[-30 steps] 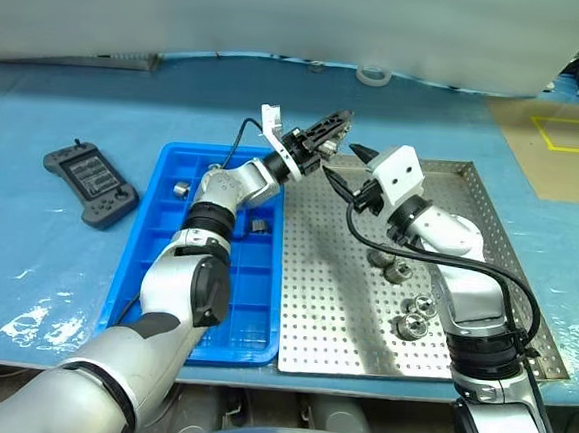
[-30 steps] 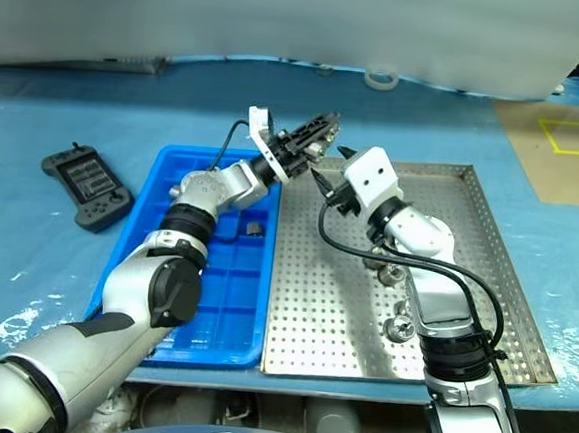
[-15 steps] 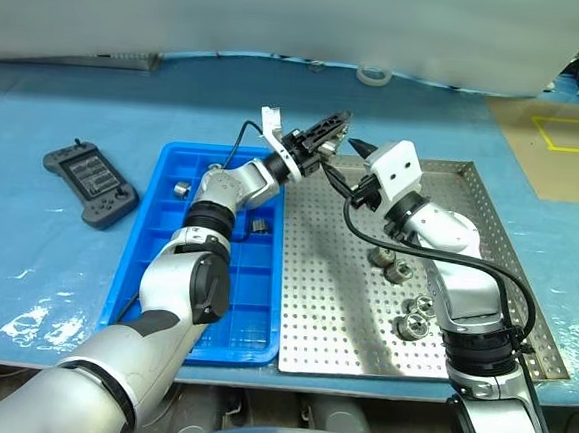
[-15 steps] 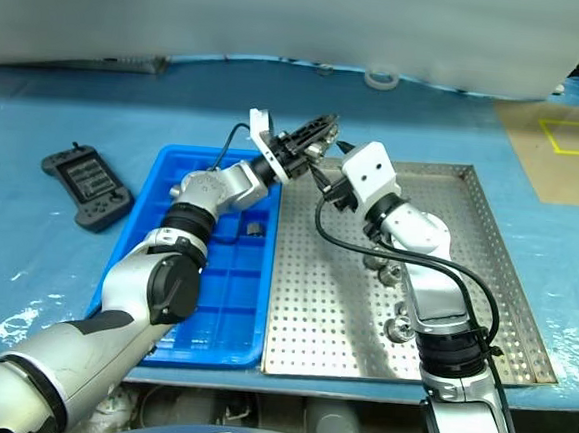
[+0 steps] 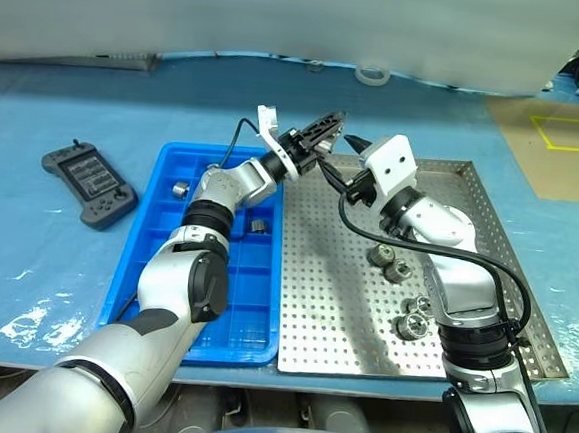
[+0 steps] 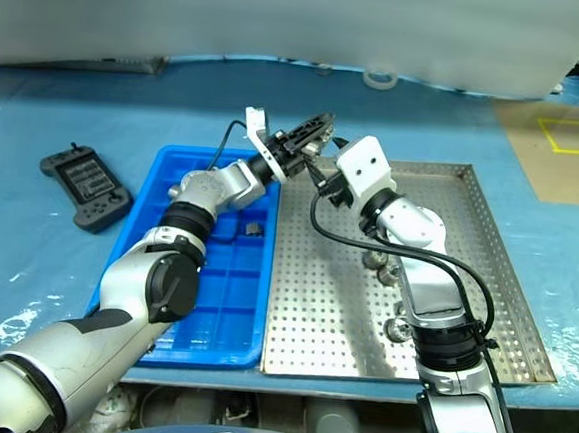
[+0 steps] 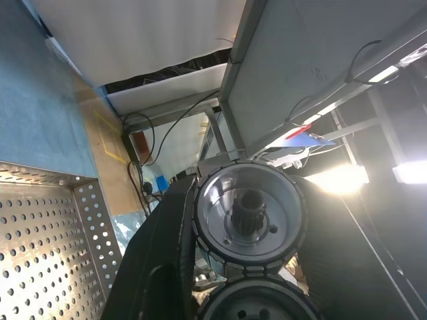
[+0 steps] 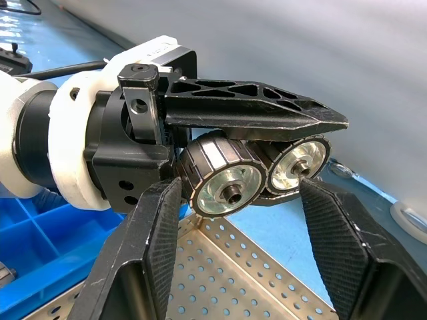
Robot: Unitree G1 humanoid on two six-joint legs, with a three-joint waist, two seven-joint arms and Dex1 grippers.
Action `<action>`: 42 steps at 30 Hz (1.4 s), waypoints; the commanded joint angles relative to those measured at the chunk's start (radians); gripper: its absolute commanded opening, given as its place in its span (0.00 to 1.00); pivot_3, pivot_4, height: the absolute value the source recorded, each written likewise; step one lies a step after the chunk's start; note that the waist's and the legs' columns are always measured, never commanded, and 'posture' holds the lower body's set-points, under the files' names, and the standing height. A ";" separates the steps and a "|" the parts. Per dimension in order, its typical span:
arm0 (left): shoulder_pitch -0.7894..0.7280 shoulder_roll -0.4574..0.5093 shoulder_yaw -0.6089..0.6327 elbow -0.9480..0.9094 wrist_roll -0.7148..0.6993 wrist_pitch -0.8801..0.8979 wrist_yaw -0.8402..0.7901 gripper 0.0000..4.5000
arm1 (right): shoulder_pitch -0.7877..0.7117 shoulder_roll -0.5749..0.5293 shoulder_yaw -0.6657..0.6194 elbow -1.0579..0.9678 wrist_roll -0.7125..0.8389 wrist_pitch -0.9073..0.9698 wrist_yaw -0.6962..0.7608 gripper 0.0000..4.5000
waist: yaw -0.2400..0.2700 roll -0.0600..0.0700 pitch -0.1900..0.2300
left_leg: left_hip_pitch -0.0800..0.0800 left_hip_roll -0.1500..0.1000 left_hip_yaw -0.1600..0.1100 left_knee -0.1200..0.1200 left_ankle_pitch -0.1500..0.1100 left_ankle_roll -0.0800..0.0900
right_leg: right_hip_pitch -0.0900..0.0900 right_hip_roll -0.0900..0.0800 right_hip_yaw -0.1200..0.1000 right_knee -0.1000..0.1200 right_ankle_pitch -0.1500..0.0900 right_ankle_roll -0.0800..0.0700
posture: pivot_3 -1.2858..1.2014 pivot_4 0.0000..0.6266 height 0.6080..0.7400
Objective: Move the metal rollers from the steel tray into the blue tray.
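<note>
I can see my left gripper clamping metal rollers side by side, so I need to take the roller nearer my left gripper's palm (image 8: 225,183) with my right gripper and pull it clear.
My left gripper (image 5: 328,131) is raised over the far seam between the blue tray (image 5: 155,266) and the steel tray (image 5: 341,321). It is shut on two metal rollers (image 8: 227,188), stacked side by side under its upper finger (image 8: 253,110). The front roller (image 7: 248,217) shows its dark central hole. My right gripper (image 8: 241,193) is open, and its fingers (image 8: 153,247) stand on either side of the held rollers without touching them. Several more rollers (image 5: 398,271) lie in the right half of the steel tray. A few rollers (image 5: 181,189) sit in the blue tray's compartments.
A black handheld controller (image 5: 89,183) lies on the blue table cover, left of the blue tray. A roll of tape (image 5: 373,75) rests at the table's far edge. A brown surface with a yellow square marking (image 5: 577,134) is at the far right.
</note>
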 commanded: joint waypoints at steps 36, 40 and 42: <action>-0.044 -0.029 -0.046 0.020 0.057 -0.021 -0.031 0.38 | -0.017 -0.008 0.010 -0.048 -0.021 -0.054 0.012 0.01 | -0.049 0.000 0.000 | -0.001 0.000 0.000 0.001 0.000 0.001 | 0.000 0.000 0.000 0.000 0.001 -0.001 | 0.32 0.24 1.00; -0.055 0.016 -0.030 0.016 0.059 -0.043 -0.025 0.38 | 0.077 -0.084 -0.036 -0.052 -0.017 -0.097 0.029 0.01 | -0.043 0.000 0.000 | -0.001 0.000 0.000 0.001 0.000 0.001 | 0.001 0.000 0.000 0.000 0.001 -0.001 | 0.34 0.24 1.00; -0.055 0.037 -0.023 0.012 0.058 -0.050 -0.021 0.38 | 0.111 -0.111 -0.054 -0.047 -0.012 -0.116 0.027 0.01 | -0.041 -0.001 0.000 | -0.001 0.000 0.000 0.001 0.000 0.001 | 0.001 0.000 0.000 0.000 0.001 -0.001 | 0.35 0.24 1.00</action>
